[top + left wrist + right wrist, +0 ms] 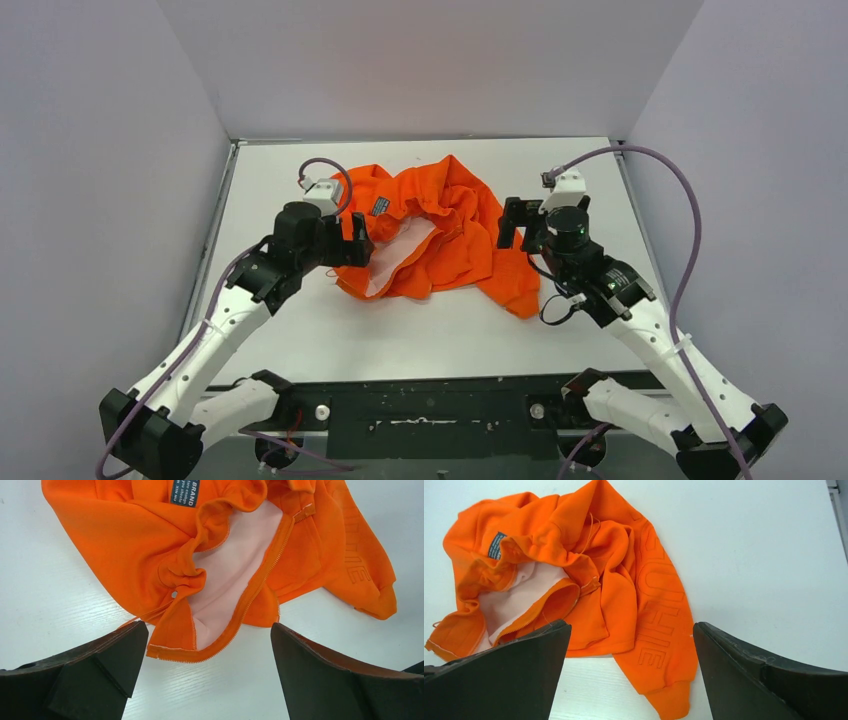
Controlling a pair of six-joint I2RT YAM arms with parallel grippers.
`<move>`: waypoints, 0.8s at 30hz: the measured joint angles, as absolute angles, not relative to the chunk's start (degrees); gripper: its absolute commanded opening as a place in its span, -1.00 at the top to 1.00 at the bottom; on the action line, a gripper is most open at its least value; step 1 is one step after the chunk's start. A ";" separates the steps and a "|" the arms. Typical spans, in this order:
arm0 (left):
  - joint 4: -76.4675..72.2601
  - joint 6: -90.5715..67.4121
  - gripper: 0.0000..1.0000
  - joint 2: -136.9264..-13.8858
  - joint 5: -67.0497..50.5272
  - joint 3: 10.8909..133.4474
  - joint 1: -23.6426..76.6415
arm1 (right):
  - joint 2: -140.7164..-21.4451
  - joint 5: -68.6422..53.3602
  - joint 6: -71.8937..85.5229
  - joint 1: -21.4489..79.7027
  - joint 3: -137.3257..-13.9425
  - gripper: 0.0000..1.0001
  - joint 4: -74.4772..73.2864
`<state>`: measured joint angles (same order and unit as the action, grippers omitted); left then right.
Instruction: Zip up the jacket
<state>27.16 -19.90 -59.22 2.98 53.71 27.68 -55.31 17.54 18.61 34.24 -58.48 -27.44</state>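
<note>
The orange jacket's edge (371, 256) (181, 596) beside the drawstring's silver eyelet is the next spot that I need to move my left gripper to, and there I need to close it.
The orange jacket (450, 225) lies crumpled on the white table, unzipped, its pale pink lining (405, 255) showing. In the left wrist view the jacket (125, 545) shows a dark label (184, 491) and a zipper edge (255, 585) running down to the neck corner (172, 652), by the hood's drawstring. My left gripper (358, 243) is open and empty at the jacket's left edge, its fingers either side of the neck corner. My right gripper (512, 222) is open and empty by the jacket's right side, above a sleeve (664, 630) with embossed letters and its cuff (671, 702).
White walls close in the table on the left, back and right. A metal rail (215, 230) runs along the table's left edge. The arms' black base bar (430, 410) sits at the near edge.
</note>
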 measured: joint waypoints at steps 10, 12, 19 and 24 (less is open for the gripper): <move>27.22 -20.58 -0.83 -59.59 3.07 53.71 27.73 | -56.84 17.37 13.45 34.30 -58.50 -1.00 -26.57; 27.29 -20.82 -0.83 -60.18 3.38 53.71 27.73 | -58.74 16.69 12.03 34.41 -58.50 -1.00 -25.87; 27.75 -21.93 -0.78 -61.87 4.25 53.65 27.73 | -66.11 14.44 7.51 34.59 -59.66 -0.98 -21.80; 28.38 -22.06 -0.77 -62.04 5.26 53.60 27.77 | -74.74 9.89 5.28 34.37 -63.94 -0.96 -18.96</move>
<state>28.38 -22.06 -62.04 5.26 53.60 27.77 -74.74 9.89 5.28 34.37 -63.94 -18.96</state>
